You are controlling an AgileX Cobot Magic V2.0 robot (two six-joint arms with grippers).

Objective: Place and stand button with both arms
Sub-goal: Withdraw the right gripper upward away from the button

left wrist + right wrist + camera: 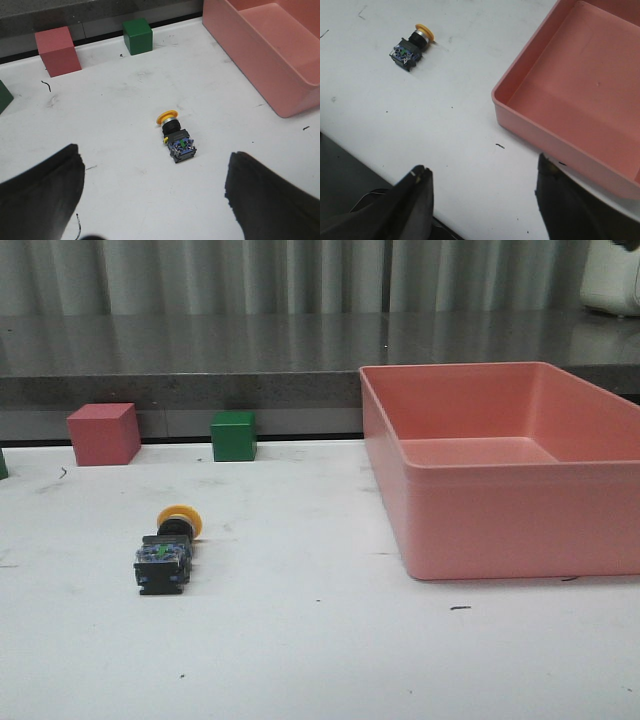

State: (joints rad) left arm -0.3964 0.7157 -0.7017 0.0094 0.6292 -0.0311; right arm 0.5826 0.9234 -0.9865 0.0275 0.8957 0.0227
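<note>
The button's black middle [176, 528] [171, 126] lies between the yellow cap and the black-and-bluish base. My left gripper should go there next and close on it.
The button [168, 551] lies on its side on the white table, yellow cap pointing toward the back, black-and-bluish base toward the front. The left wrist view shows the button [176, 136] well ahead of my left gripper [155, 172], whose fingers stand wide apart with nothing between them. In the right wrist view the button [411, 48] lies far off, and my right gripper [482, 180] is open and empty above the table's front edge. Neither arm shows in the front view, but for a tip of my right gripper at the top right corner.
A big pink bin [505, 465] stands at the right, also seen as the bin [570, 95] close to my right gripper. A pink cube [103, 433] and a green cube [234, 435] sit along the back edge.
</note>
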